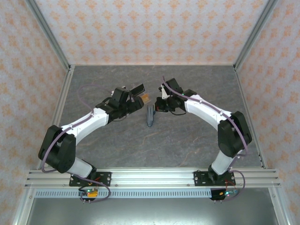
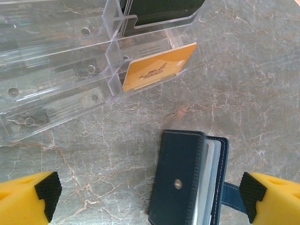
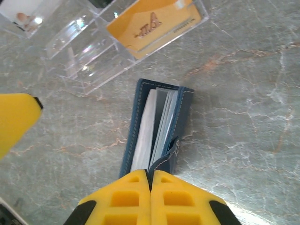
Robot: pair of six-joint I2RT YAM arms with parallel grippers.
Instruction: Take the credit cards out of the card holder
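The card holder stands half shut over its inner pockets, so it needs to be pulled flat by the closing tab (image 3: 169, 154) with my right gripper before my left gripper turns pockets.
The dark navy card holder (image 3: 159, 123) stands on its edge on the grey table, slightly spread, with pale inner pockets showing. My right gripper (image 3: 151, 176) is shut on its little closing tab. Above it, my left gripper (image 2: 150, 194) is wide open, one yellow finger (image 2: 28, 199) on each side of the card holder (image 2: 183, 183), touching nothing. An orange-brown credit card (image 2: 159, 71) sits in a slot of the clear stand, free of both grippers. In the top view the card holder (image 1: 149, 116) lies between my left gripper (image 1: 137, 97) and my right gripper (image 1: 155, 108).
A clear acrylic tiered stand (image 2: 56, 70) lies just beyond the card holder, and a dark card (image 2: 159, 9) sits in a farther slot. Metal frame rails (image 1: 61, 101) and patterned walls border the table on three sides.
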